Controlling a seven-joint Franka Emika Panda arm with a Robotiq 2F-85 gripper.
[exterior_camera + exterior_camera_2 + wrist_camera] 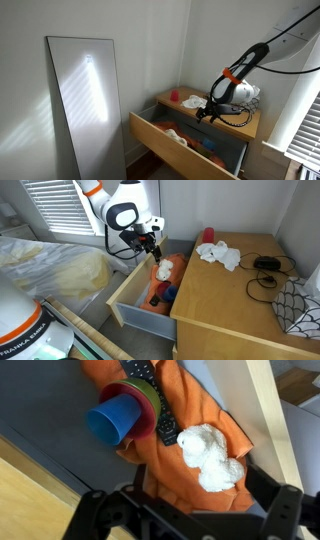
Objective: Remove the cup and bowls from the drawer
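The blue cup is still inside the pink bowl. My gripper will next go to the pink bowl's rim (203, 150) (154, 423) next to the black remote and close there.
In the wrist view the blue cup (112, 422) lies on its side, nested in a pink bowl (141, 422) that sits in a green bowl (150, 395). They rest on an orange cloth (185, 420) inside the open light-wood drawer (140, 315); the drawer also shows in an exterior view (180, 148). My gripper (190, 520) is open and empty. It hovers above the drawer over a white plush toy (210, 458), apart from the cup. The gripper shows in both exterior views (205, 113) (152, 252). The cup appears as a dark blue spot (155, 301).
A black remote (160, 410) lies beside the bowls. On the dresser top (230, 300) are a red object (208, 235), a white cloth (218, 253) and a black cable (265, 270). A tall panel (85, 100) leans against the wall. A bed (50, 270) stands next to the drawer.
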